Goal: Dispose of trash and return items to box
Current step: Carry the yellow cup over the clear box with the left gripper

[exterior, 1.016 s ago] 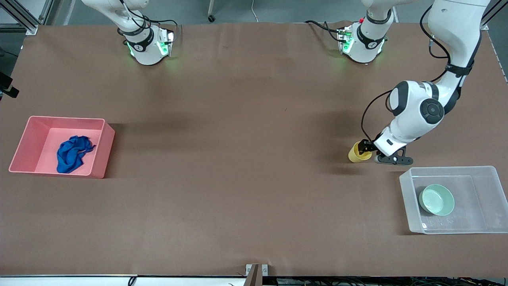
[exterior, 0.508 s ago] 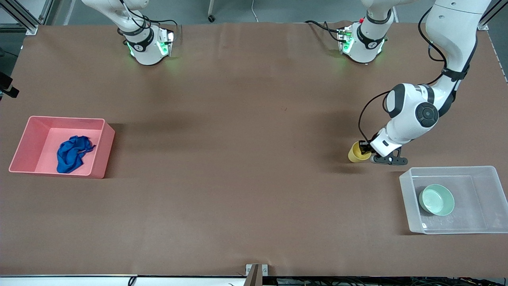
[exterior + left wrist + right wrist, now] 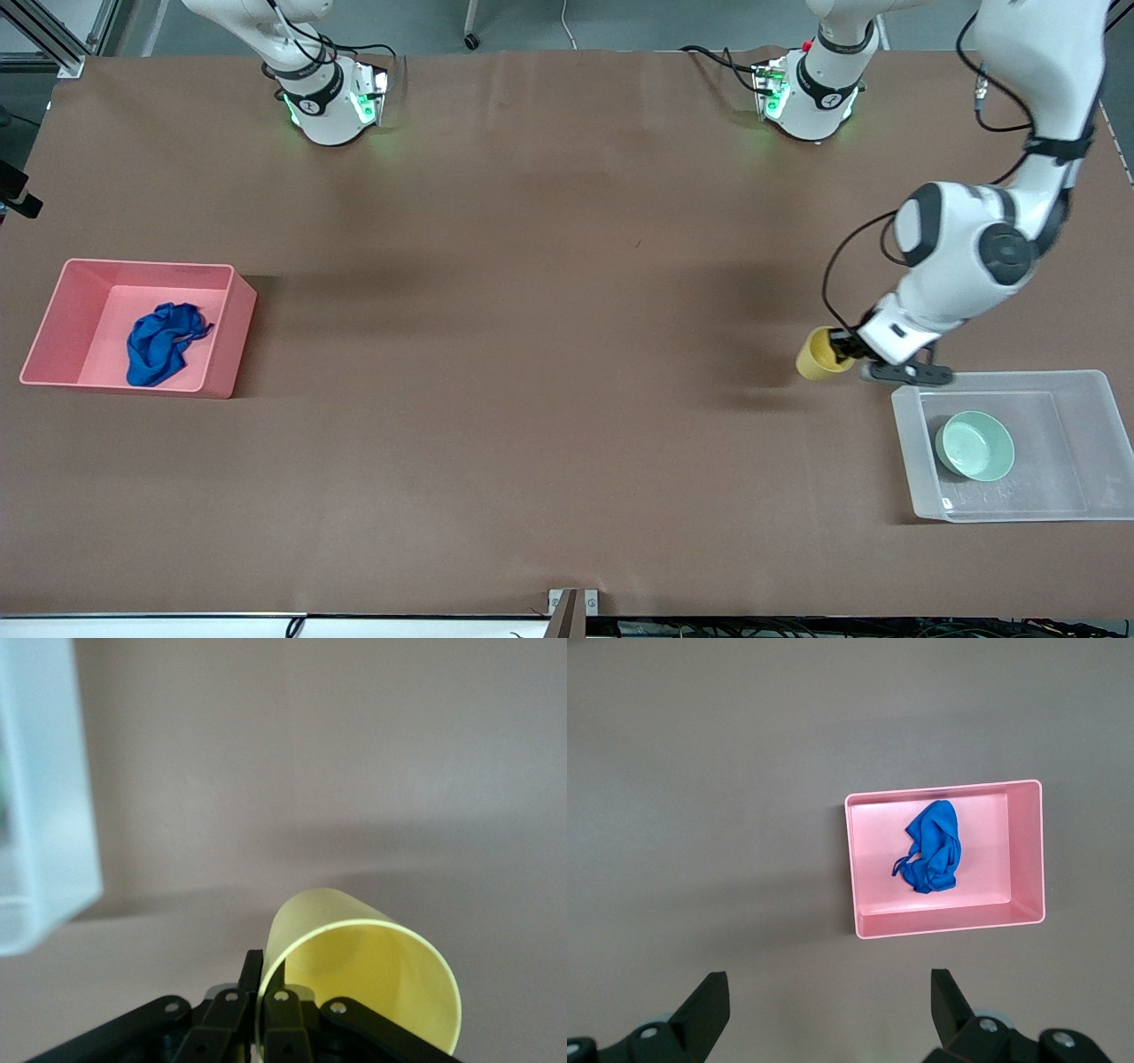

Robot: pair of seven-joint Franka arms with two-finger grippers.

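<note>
My left gripper has the yellow cup. It will let go of it inside the mint-green bowl [image 3: 987, 437] in the clear box.
My left gripper [image 3: 840, 347] is shut on the rim of the yellow cup [image 3: 817, 355], one finger inside and one outside, and holds it tilted above the table beside the clear box [image 3: 1099, 443]. The cup also shows in the left wrist view [image 3: 372, 970], with the box's wall [image 3: 44, 815] at the edge. The mint-green bowl [image 3: 974, 446] lies in the clear box. The blue rag [image 3: 161, 343] lies in the pink bin [image 3: 232, 328]; both show in the right wrist view, the rag [image 3: 932, 846] inside the bin [image 3: 858, 868]. My right gripper [image 3: 830, 1005] is open and empty, high above the table.
The two arm bases [image 3: 330, 97] [image 3: 806, 93] stand along the table's edge farthest from the front camera. The pink bin sits at the right arm's end, the clear box at the left arm's end. Bare brown table [image 3: 532, 354] lies between them.
My left gripper has lifted the yellow cup and carried it toward the clear box. The right arm has not moved.
</note>
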